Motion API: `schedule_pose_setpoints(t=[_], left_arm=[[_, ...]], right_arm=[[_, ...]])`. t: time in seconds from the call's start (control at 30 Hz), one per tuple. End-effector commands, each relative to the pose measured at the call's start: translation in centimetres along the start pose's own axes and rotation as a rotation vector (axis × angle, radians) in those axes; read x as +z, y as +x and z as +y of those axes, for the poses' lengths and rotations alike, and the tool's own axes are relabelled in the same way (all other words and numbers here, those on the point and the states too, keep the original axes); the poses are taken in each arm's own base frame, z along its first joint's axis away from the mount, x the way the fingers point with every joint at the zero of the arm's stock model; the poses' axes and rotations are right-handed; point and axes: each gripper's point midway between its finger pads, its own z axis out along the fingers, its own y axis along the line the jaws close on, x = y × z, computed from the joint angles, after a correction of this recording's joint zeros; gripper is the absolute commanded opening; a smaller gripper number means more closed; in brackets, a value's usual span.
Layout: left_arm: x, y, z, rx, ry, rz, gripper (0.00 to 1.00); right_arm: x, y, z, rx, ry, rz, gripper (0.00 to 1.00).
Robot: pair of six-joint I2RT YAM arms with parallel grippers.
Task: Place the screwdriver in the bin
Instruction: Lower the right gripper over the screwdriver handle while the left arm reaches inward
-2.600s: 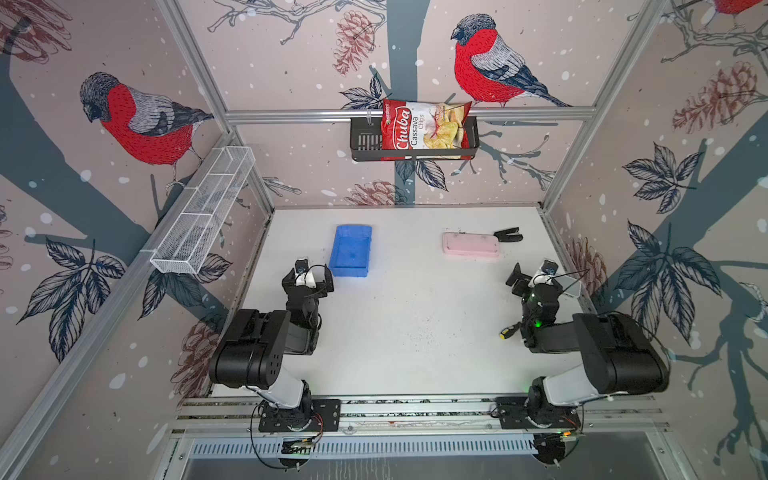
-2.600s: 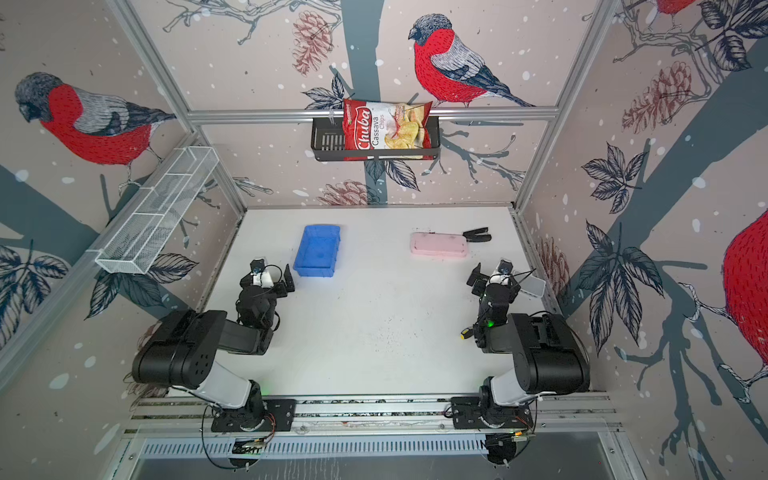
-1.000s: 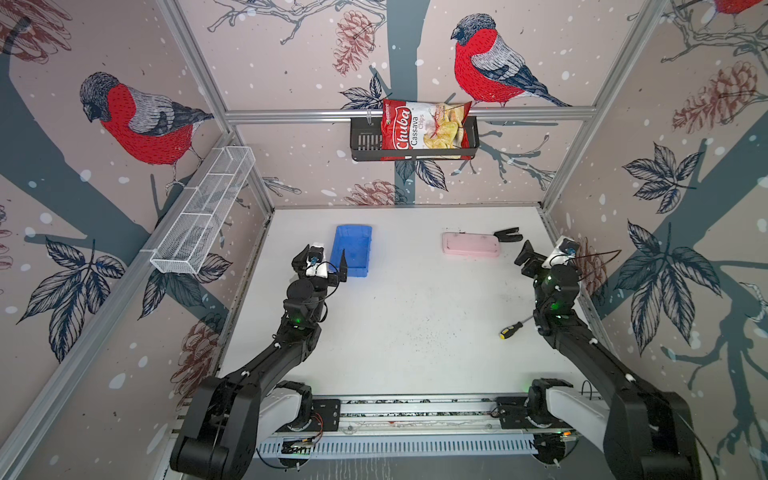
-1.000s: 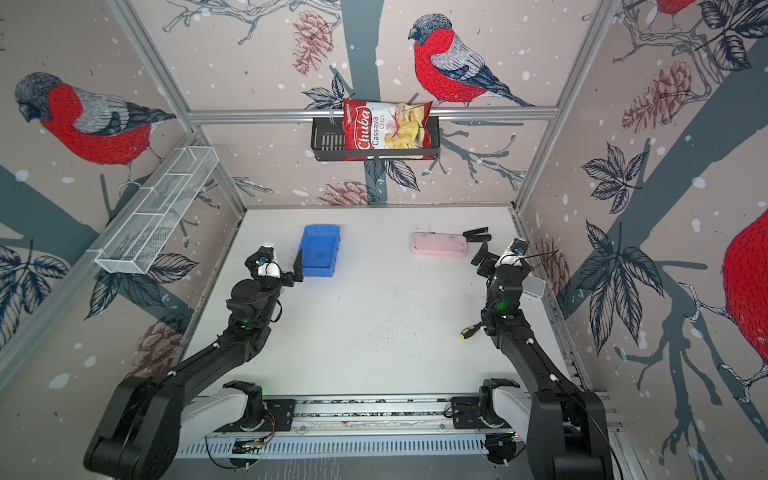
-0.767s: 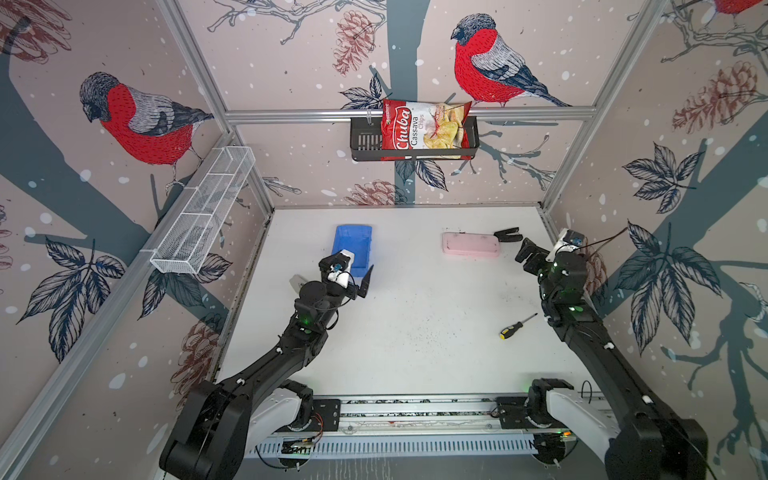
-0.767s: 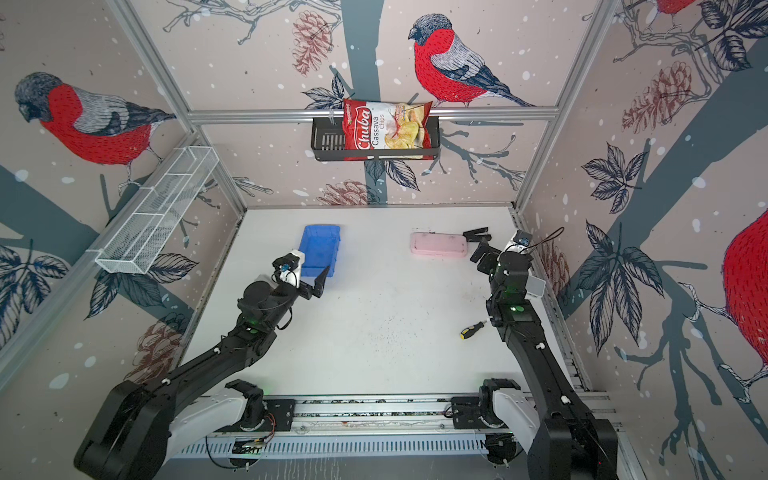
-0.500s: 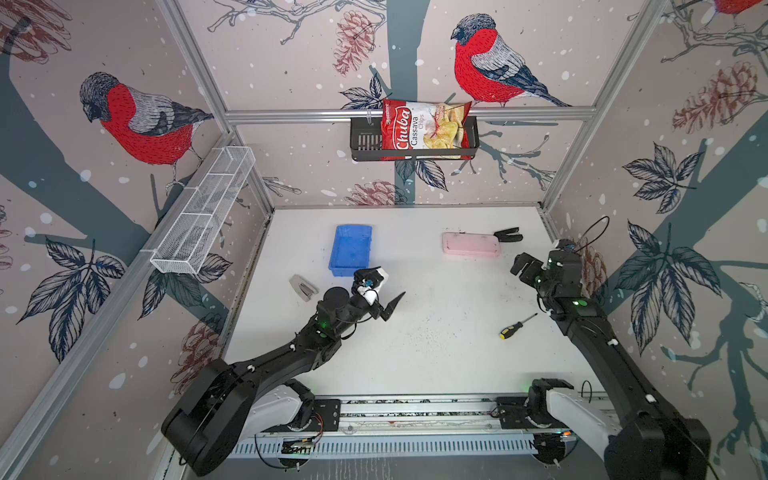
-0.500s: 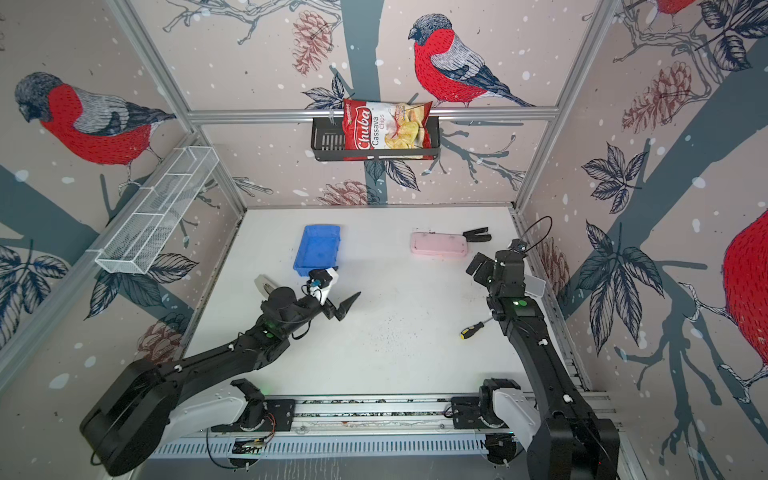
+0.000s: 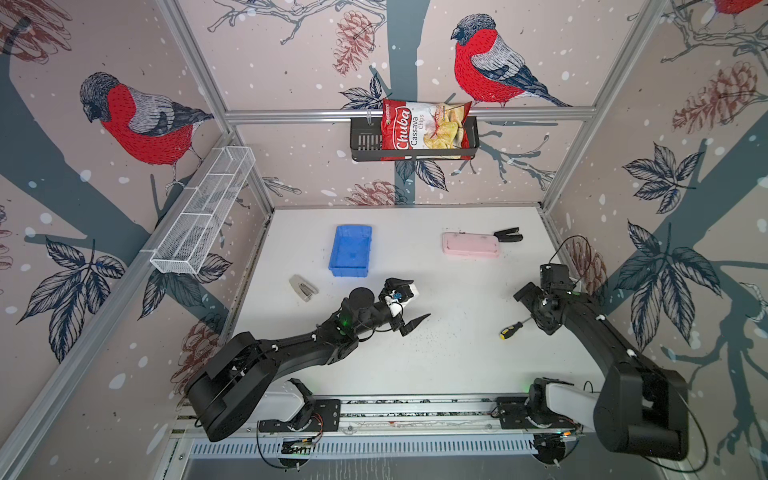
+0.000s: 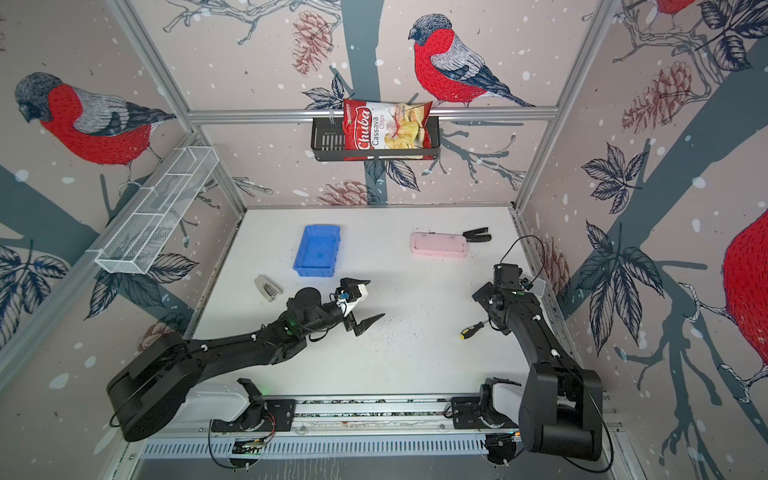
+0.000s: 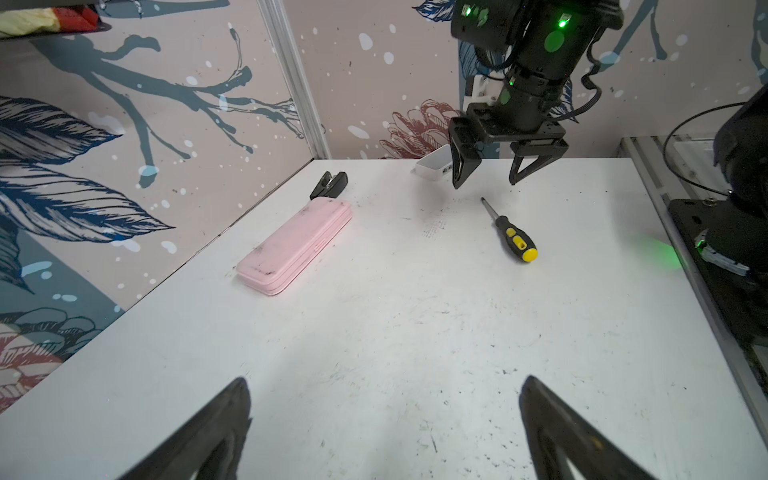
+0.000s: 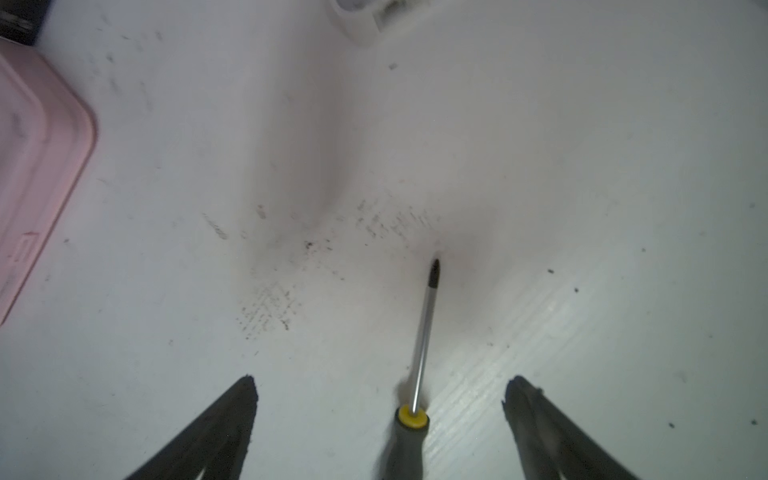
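Note:
My left gripper needs to take over the screwdriver from my right gripper by closing on the black handle of the screwdriver [image 9: 510, 329] [image 11: 517, 240] near its yellow end.
The screwdriver [image 9: 513, 330] [image 10: 471, 329], black-handled with a yellow butt, lies flat on the white table at the right. My right gripper [image 9: 536, 313] [image 10: 492, 313] hangs open just above its shaft end. In the right wrist view the silver shaft [image 12: 420, 353] runs between the two spread fingers of the right gripper [image 12: 382, 379], untouched. The left wrist view shows the screwdriver [image 11: 511, 232] under the right gripper [image 11: 485, 183]. The blue bin [image 9: 350, 253] [image 10: 317, 251] sits empty at the back left. My left gripper [image 9: 411, 301] [image 10: 365, 301] [image 11: 384, 380] is open over the table's middle, holding nothing.
A pink case [image 9: 471, 248] lies at the back right with a black pliers-like tool [image 9: 509, 235] beside it. A small grey stapler-like object [image 9: 303, 287] rests left of the bin. A white wire basket [image 9: 203, 216] lines the left wall. A small white box [image 11: 434, 166] stands near the right wall.
My left arm swung from beside the bin out over the table's middle. My right gripper came down from the back right to just over the screwdriver, which has not moved.

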Motion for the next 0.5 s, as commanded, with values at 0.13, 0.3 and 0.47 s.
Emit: schedule_pose_setpoints(t=[0.13,0.3,0.47], left_arm=[[0.7,0.0,-1.9,0.023,0.079,0.014,0.99],[1.1,0.3,-3.0,0.025,0.138,0.032,0.99],[1.3,0.4,-3.7,0.021,0.168,0.039,0.99]], right_arm=[[1.2,2.1,-0.8,0.068,0.009,0.083,0.69],[1.8,3.1,-1.0,0.073,0.010,0.121,0.53],[2.2,3.7,-1.0,0.080,-0.003,0.139,0.40]])
